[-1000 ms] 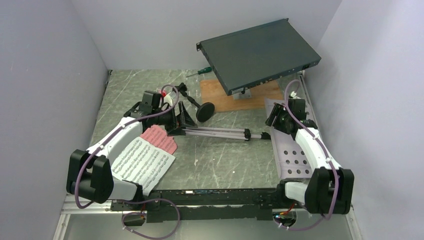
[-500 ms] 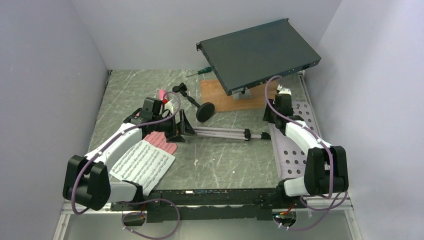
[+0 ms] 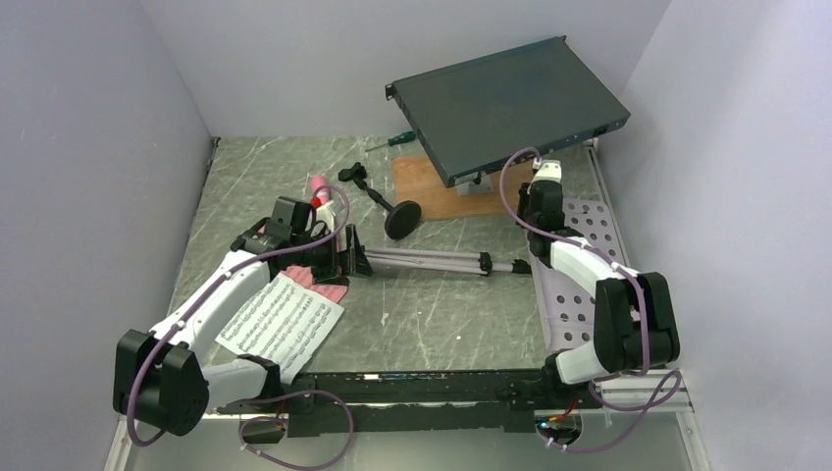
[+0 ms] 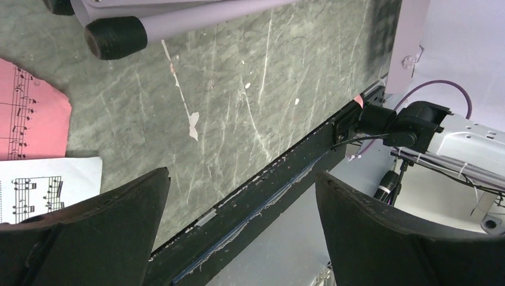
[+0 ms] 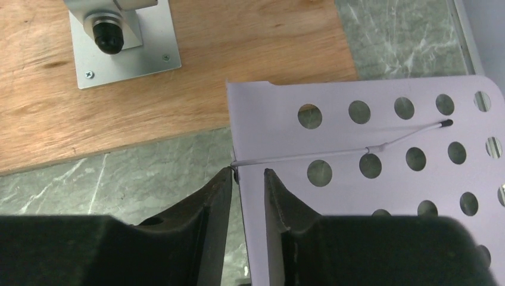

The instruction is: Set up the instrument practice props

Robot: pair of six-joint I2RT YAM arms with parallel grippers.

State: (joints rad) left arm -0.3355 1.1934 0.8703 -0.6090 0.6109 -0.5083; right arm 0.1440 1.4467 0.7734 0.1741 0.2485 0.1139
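Observation:
My right fingers sit too shallow over the desk's edge, so I should reach deeper next and pinch the desk's edge by the wire page holder (image 5: 243, 162).
The pale lavender perforated desk (image 3: 579, 287) lies flat at the right. My right gripper (image 3: 535, 218) sits at its far left corner. In the right wrist view its jaws (image 5: 247, 173) are closed to a narrow gap astride the desk's left edge (image 5: 336, 134), beside the wire page holder. The silver tripod (image 3: 432, 260) lies folded across the middle. My left gripper (image 3: 338, 257) is at its foot end, open and empty (image 4: 241, 179); a tripod foot (image 4: 116, 37) lies ahead of it. White sheet (image 3: 280, 319) and pink sheet (image 3: 326, 288) lie under the left arm. The pink microphone (image 3: 319, 183) and black mic stand (image 3: 402, 219) lie behind.
A dark rack-mount box (image 3: 505, 103) stands raised on a metal bracket (image 5: 122, 36) over a wooden board (image 3: 442, 191) at the back. A green-handled screwdriver (image 3: 394, 139) lies by the back wall. Grey walls close in both sides.
My right gripper has moved away from me along the desk to its far left corner. My left arm has drawn back and left, uncovering the pink microphone.

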